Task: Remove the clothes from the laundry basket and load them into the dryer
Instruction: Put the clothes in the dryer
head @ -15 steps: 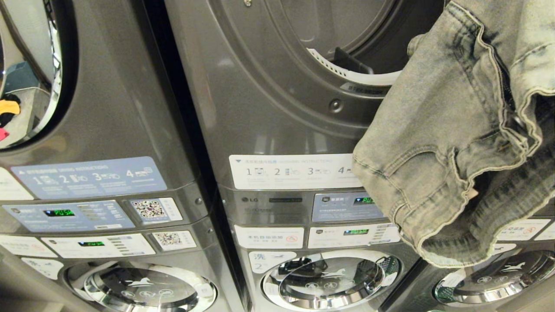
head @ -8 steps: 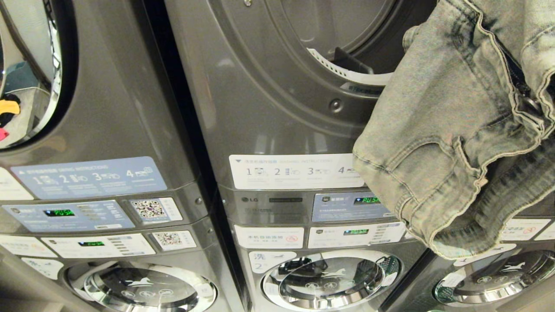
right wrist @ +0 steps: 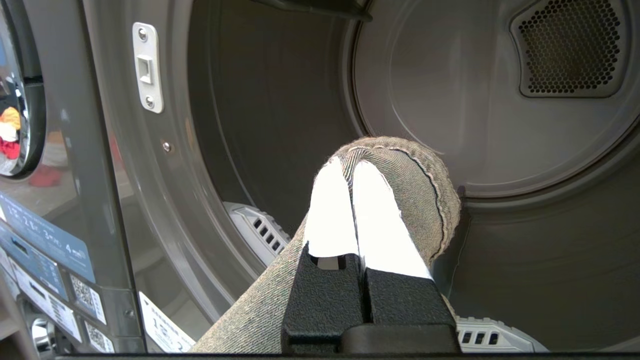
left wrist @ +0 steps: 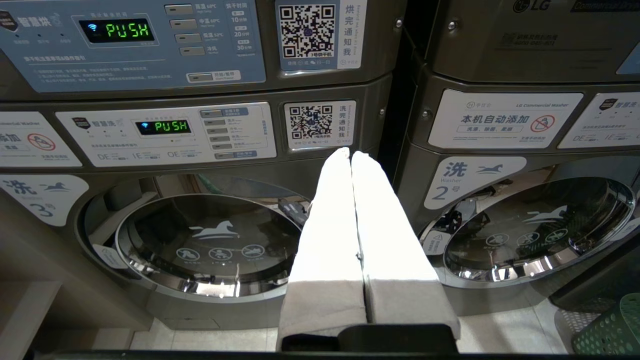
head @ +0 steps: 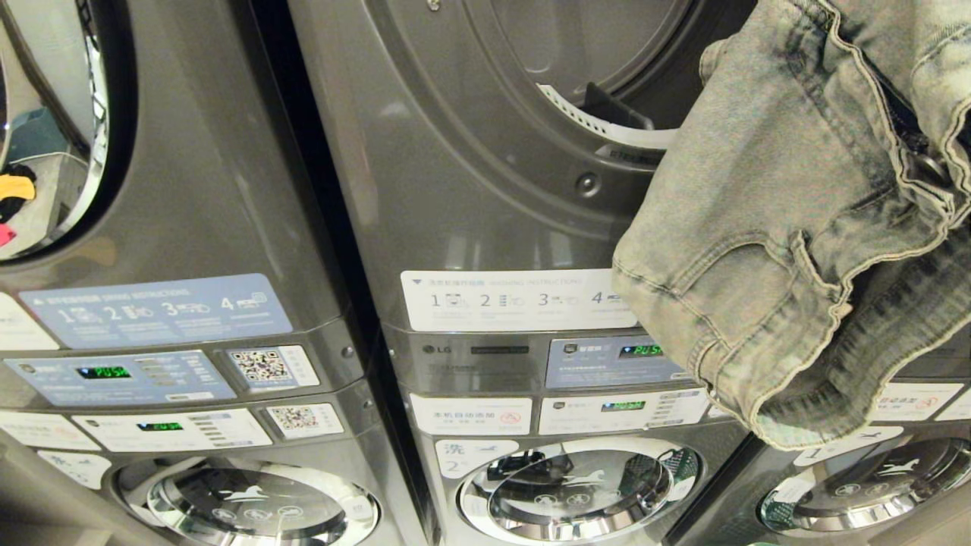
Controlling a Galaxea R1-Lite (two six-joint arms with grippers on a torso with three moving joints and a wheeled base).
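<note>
The denim garment (head: pixel 742 167) (right wrist: pixel 414 321) hanging in front of the open dryer will be let go by my right gripper once the gripper has reached into the drum.
A pale grey-green denim garment (head: pixel 789 227) of the clothes hangs at the right of the head view, in front of the open dryer (head: pixel 470 189). In the right wrist view my right gripper (right wrist: pixel 350 167) is shut on a fold of this denim (right wrist: pixel 415 190), at the mouth of the empty dryer drum (right wrist: pixel 480 100). The cloth trails down below the fingers. My left gripper (left wrist: pixel 351 155) is shut and empty, parked low before the washers. A corner of the green laundry basket (left wrist: pixel 610 330) shows on the floor beside it.
The white lint-filter grille (right wrist: pixel 255 225) lines the drum's lower rim, and the door latch plate (right wrist: pixel 145 67) sits on the opening's side. Control panels (head: pixel 607 362) and round washer doors (head: pixel 576 485) lie below. The neighbouring machine's glass door (head: pixel 45 129) shows yellow and pink garments.
The held denim garment has risen slightly and drifted toward the drum opening. The left arm has not moved.
</note>
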